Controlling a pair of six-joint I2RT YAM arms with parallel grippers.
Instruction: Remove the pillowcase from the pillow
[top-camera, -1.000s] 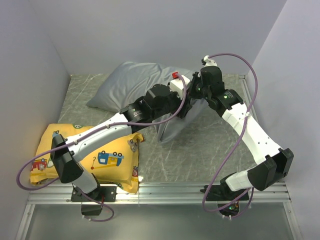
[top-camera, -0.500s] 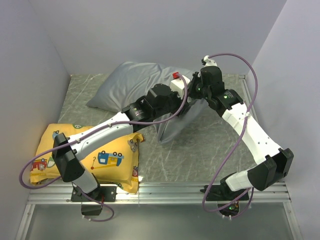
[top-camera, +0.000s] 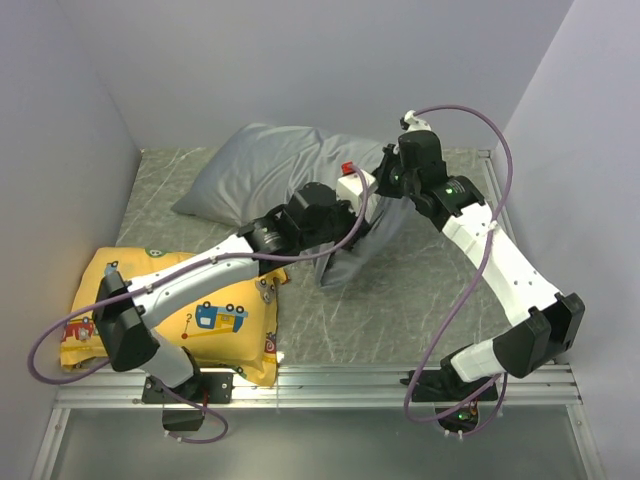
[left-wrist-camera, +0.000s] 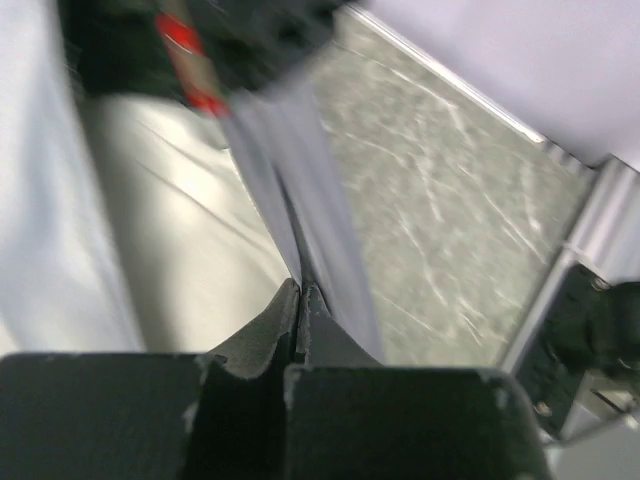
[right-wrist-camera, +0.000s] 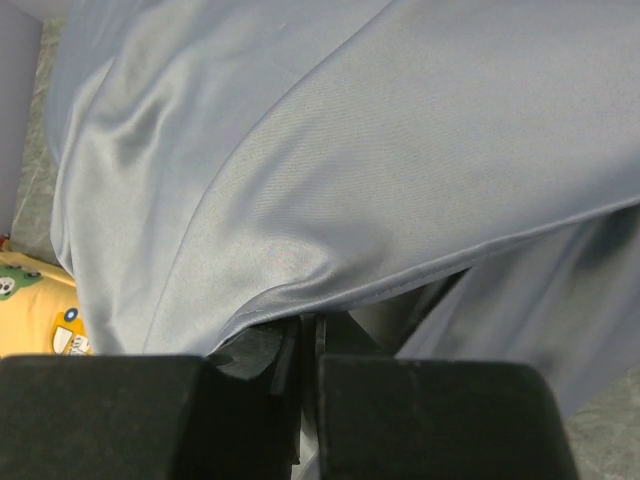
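My left gripper is holding only the grey pillowcase's edge, as is my right one, so it should open and grab the pillow inside the pillowcase's opening (left-wrist-camera: 195, 225) before pulling it out.
The grey pillowcase (top-camera: 268, 165) lies plump at the back of the table, and its open end hangs in a fold (top-camera: 352, 258) between the two arms. My left gripper (top-camera: 364, 203) is shut on a thin edge of the pillowcase (left-wrist-camera: 300, 190), which runs up from its tips (left-wrist-camera: 300, 290). A whitish surface, the pillow (left-wrist-camera: 190, 235), shows inside the opening to the left of that edge. My right gripper (top-camera: 386, 188) is shut at the pillowcase's hem (right-wrist-camera: 420, 265), which drapes across its tips (right-wrist-camera: 308, 325).
A yellow cushion (top-camera: 215, 320) printed with cartoon vehicles lies at the near left under the left arm. Grey walls (top-camera: 60, 150) close in the table on the left, back and right. A metal rail (top-camera: 400, 375) runs along the near edge.
My left gripper has shut on the pillowcase's edge and drawn back a little toward the near left, pulling the fabric with it. The right gripper has stayed shut in place.
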